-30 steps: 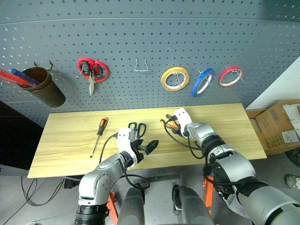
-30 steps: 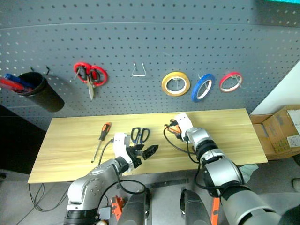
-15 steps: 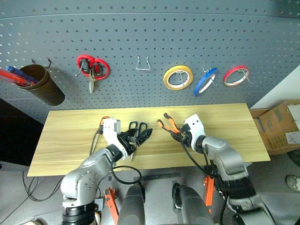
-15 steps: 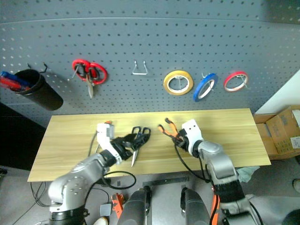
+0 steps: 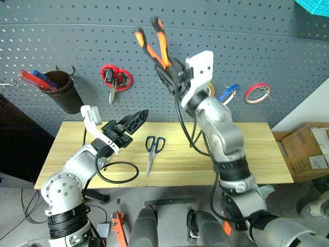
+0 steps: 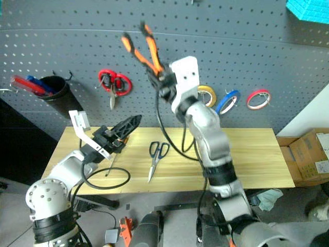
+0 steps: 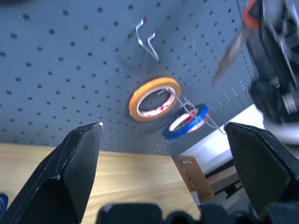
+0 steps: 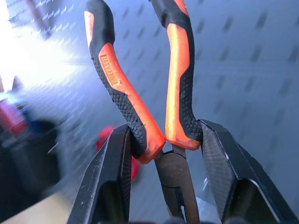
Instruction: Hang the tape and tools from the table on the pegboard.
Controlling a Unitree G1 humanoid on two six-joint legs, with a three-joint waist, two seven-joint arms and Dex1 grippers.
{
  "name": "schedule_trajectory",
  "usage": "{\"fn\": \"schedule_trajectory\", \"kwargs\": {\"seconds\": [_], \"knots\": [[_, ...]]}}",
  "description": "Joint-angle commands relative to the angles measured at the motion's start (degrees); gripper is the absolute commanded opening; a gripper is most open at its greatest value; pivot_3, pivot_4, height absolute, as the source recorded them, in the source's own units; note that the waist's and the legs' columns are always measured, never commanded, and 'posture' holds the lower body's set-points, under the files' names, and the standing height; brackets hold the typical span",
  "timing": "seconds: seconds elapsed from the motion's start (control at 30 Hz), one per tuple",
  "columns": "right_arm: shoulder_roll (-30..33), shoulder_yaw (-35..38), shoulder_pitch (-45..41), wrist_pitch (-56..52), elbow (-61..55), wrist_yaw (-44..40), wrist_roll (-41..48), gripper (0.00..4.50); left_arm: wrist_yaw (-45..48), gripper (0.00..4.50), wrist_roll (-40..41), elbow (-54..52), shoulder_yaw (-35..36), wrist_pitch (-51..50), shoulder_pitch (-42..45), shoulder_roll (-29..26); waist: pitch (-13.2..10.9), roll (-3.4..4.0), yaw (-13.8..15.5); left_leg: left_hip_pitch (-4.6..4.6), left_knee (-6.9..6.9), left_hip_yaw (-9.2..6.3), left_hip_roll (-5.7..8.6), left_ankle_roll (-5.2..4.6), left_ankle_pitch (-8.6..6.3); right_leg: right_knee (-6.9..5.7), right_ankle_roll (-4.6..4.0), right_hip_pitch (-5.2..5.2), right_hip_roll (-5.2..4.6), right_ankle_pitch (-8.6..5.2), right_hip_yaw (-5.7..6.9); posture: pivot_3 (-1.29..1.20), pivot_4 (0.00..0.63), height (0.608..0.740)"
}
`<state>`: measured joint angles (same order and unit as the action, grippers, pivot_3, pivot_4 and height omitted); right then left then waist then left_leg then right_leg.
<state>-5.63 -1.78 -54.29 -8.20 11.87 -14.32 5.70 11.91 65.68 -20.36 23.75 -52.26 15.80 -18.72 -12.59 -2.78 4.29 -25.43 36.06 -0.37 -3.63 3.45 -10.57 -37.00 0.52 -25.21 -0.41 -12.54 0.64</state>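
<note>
The pliers will go on the pegboard (image 5: pixel 167 71) between the red-looped scissors and the yellow tape roll, hung there by my right gripper.
My right gripper (image 5: pixel 170 71) is shut on the orange-and-black pliers (image 5: pixel 150 40) and holds them high in front of the dark pegboard (image 5: pixel 272 46), handles up. In the right wrist view both fingers clamp the pliers (image 8: pixel 175 88) just above the pivot. The blue-looped scissors (image 5: pixel 152 148) lie on the pale wooden table (image 5: pixel 247 154), between the arms. My left gripper (image 5: pixel 133 120) hovers above the table left of the scissors, open and holding nothing. The blue tape (image 5: pixel 227 93) hangs on a pegboard hook beside the right arm and is also seen at the left wrist (image 7: pixel 186 122).
Red-looped scissors (image 5: pixel 115 80), a yellow tape roll (image 7: pixel 155 98), a red tape roll (image 5: pixel 256 92) and a bare wire hook (image 7: pixel 148 39) are on the board. A dark cup (image 5: pixel 64 91) with pens hangs at the far left. A cardboard box (image 5: pixel 308 146) stands right of the table.
My right arm has lifted the pliers from the table up to the pegboard. The left gripper has risen and drawn left, away from the scissors, staying open. The camera view has shifted.
</note>
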Motion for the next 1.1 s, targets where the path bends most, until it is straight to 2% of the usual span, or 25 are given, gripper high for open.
{"fn": "schedule_trajectory", "kwargs": {"seconds": [0.03,0.27,0.47,0.7,0.9,0.97,1.1], "knots": [[0.0,2.8,-7.2,10.9,9.6,3.4,-0.5,1.73,0.0,4.50,-0.8,-1.0,-1.3,1.8,0.4,-0.6,0.0,0.00,0.1,0.00,-0.03,0.00,-0.02,0.01,0.01,0.00,-0.02,-0.01,0.02,0.01,0.00,0.25,0.106,0.740],[-0.4,7.1,-17.9,21.8,33.4,4.0,2.1,1.73,-2.0,4.50,0.5,-3.0,-2.5,2.6,-0.7,0.2,0.0,0.00,0.3,0.01,-0.07,0.02,-0.06,0.01,0.01,-0.06,-0.06,-0.02,0.03,0.03,-0.03,0.28,0.125,0.740],[-0.9,9.7,-19.4,22.6,46.6,3.7,3.8,1.73,-3.4,4.50,1.8,-4.0,-2.5,2.4,-1.4,-0.5,0.0,0.01,0.3,0.35,-0.06,0.04,-0.07,0.00,0.02,-0.14,-0.08,0.27,0.02,0.04,-0.06,0.31,0.148,0.740],[-1.0,9.7,-14.8,21.2,52.2,5.4,2.5,1.73,-5.2,4.50,2.8,-5.5,-2.9,2.3,-2.8,-1.2,0.0,0.04,0.7,0.88,-0.03,-0.05,-0.05,-0.22,0.15,-0.05,-0.46,0.93,-0.01,-0.17,0.02,0.33,0.157,0.740],[-0.4,6.3,-9.3,17.4,49.0,5.8,-1.0,1.73,-5.3,4.50,3.1,-4.8,-3.3,2.6,-2.7,-2.2,0.0,0.09,1.7,1.00,-0.08,-0.05,-0.06,-0.26,0.18,-0.06,-0.53,1.01,0.00,-0.18,0.03,0.32,0.159,0.740],[-0.2,5.6,-8.1,16.5,46.8,4.6,-1.3,2.44,-5.1,4.50,2.6,-4.1,-3.7,2.7,-2.0,-2.3,0.0,0.08,1.9,1.01,-0.11,-0.04,-0.06,-0.26,0.18,-0.04,-0.54,1.01,0.00,-0.19,0.02,0.31,0.158,0.740],[0.5,4.7,-7.1,14.3,43.4,4.9,-2.0,3.56,-4.6,4.50,1.4,-2.4,-4.5,3.1,-0.6,-2.3,0.0,0.11,2.0,0.98,-0.11,0.02,-0.06,-0.25,0.17,0.01,-0.55,1.02,-0.01,-0.19,0.00,0.28,0.157,0.740]]}}
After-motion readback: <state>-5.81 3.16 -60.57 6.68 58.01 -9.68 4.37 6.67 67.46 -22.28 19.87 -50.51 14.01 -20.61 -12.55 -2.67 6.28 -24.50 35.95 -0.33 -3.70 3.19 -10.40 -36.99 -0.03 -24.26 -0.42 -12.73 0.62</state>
